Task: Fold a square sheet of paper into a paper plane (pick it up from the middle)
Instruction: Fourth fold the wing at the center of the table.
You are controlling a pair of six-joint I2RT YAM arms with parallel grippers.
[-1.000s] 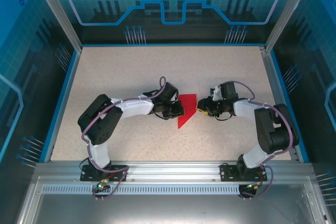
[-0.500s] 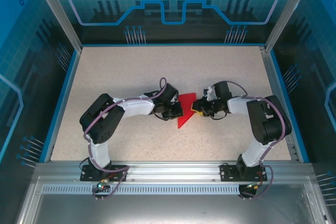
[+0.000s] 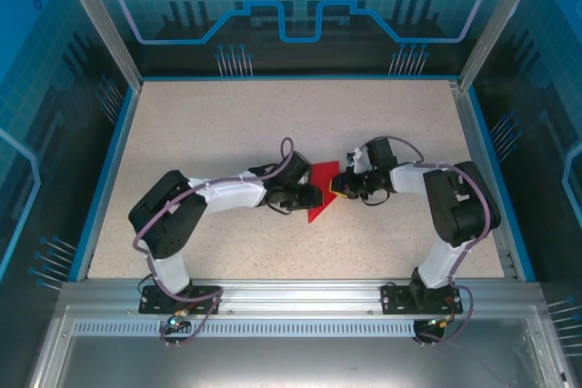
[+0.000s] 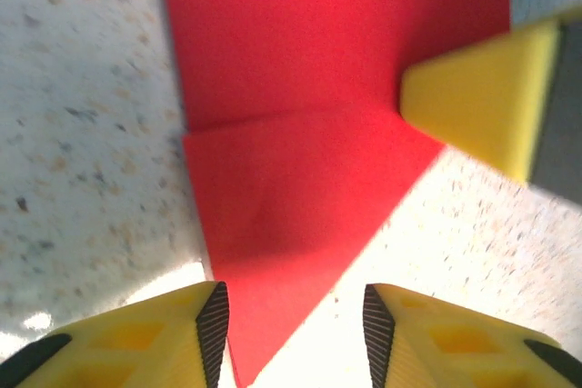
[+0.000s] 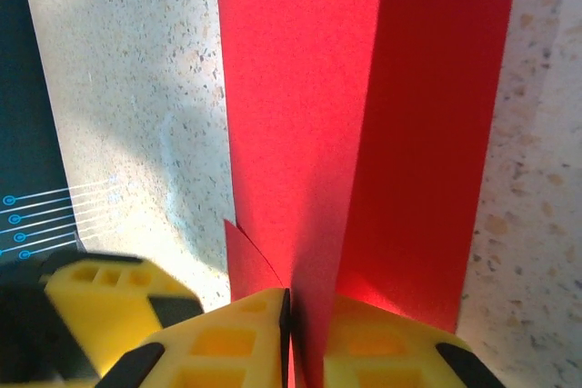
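The paper's tip [image 4: 259, 338] lies loose and only my right gripper pinches the paper's folded edge, so next my left gripper closes on the tip before my right gripper leaves.
The red sheet of paper [image 3: 320, 190] lies at the table's middle, folded into a pointed shape with layered flaps. My left gripper [image 3: 307, 197] stands open at its left, low over the table. In the left wrist view the paper [image 4: 291, 134] narrows to a tip between that gripper's [image 4: 296, 324] spread fingers, touching neither pad. My right gripper [image 3: 339, 185] is shut on the paper's right side. In the right wrist view the paper [image 5: 364, 115] stands up as a fold pinched in that gripper [image 5: 298, 343]. A right finger [image 4: 482, 106] rests on the paper's corner.
The speckled tabletop [image 3: 227, 124] is bounded by a blue rim [image 3: 107, 170] and posts at the sides, with an aluminium rail [image 3: 291, 293] along the near edge. Both arms' forearms reach in toward the centre. A left finger [image 5: 100, 302] shows beside the right gripper.
My left gripper has opened and let go of the paper's left side. My right gripper has moved left to the paper and closed on its raised fold.
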